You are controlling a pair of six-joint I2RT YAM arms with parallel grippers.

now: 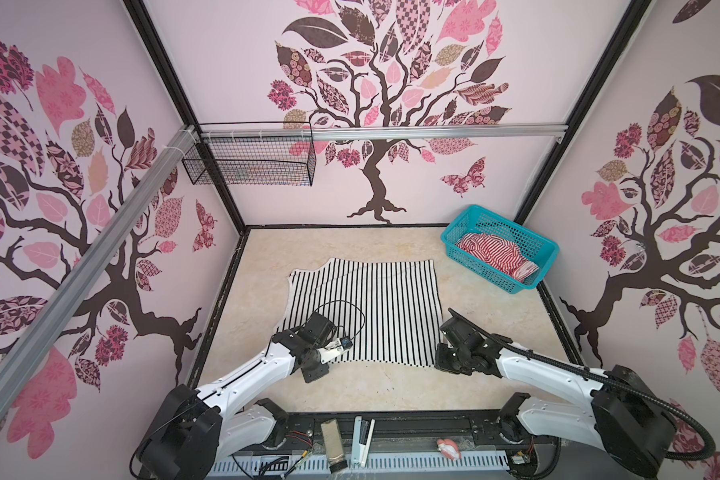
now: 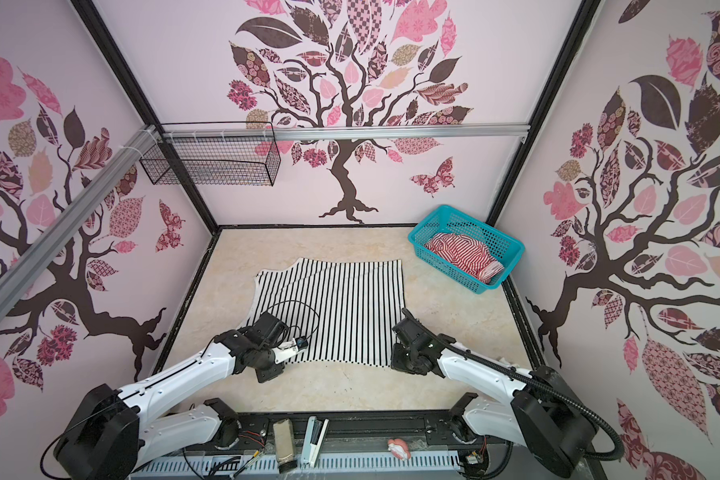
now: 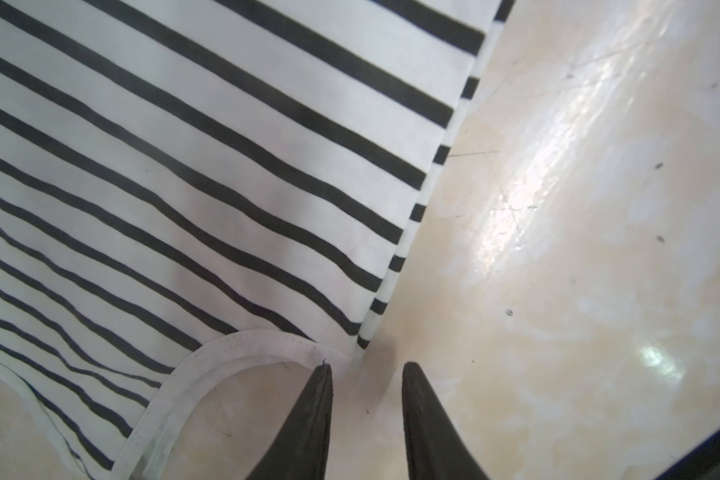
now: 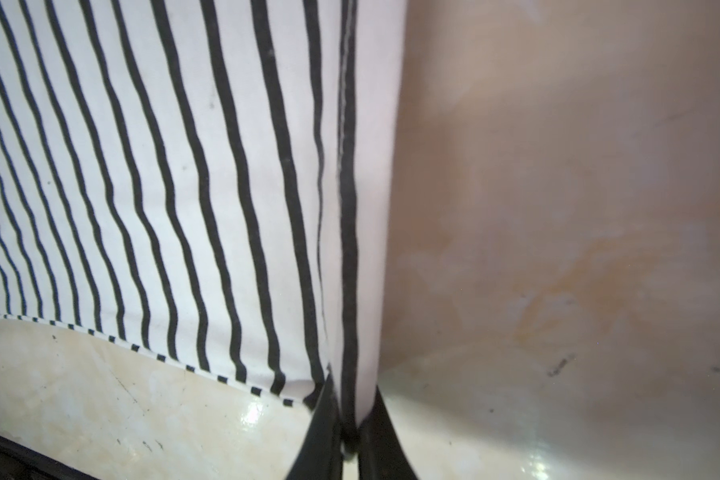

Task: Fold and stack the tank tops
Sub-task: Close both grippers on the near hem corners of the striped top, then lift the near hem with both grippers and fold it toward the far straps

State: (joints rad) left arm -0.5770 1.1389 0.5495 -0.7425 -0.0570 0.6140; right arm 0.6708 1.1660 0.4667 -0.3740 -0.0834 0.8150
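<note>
The tank top's corner by the white armhole trim lies loose at my left gripper's open fingers, so I need to pinch that corner (image 3: pixel 353 357) with it before both grippers fold the tank top's side over.
The black-and-white tank top (image 1: pixel 375 307) (image 2: pixel 350 307) lies spread flat on the marble tabletop, seen in both top views. My right gripper (image 4: pixel 350 399) is shut on its near right corner, with a striped edge pinched between the jaws; in a top view the right gripper (image 1: pixel 444 360) sits at that corner. My left gripper (image 3: pixel 366 365) is open and holds nothing, its tips just off the white armhole trim (image 3: pixel 242 353) at the near left of the top. The red-and-white tank top (image 1: pixel 495 253) (image 2: pixel 462 253) lies crumpled in the teal basket (image 1: pixel 487 272).
The teal basket stands at the back right corner of the table. A black wire basket (image 1: pixel 250 160) hangs from the rail at the back left. A stapler (image 1: pixel 362 440) and small items lie on the front ledge. A black frame edges the tabletop.
</note>
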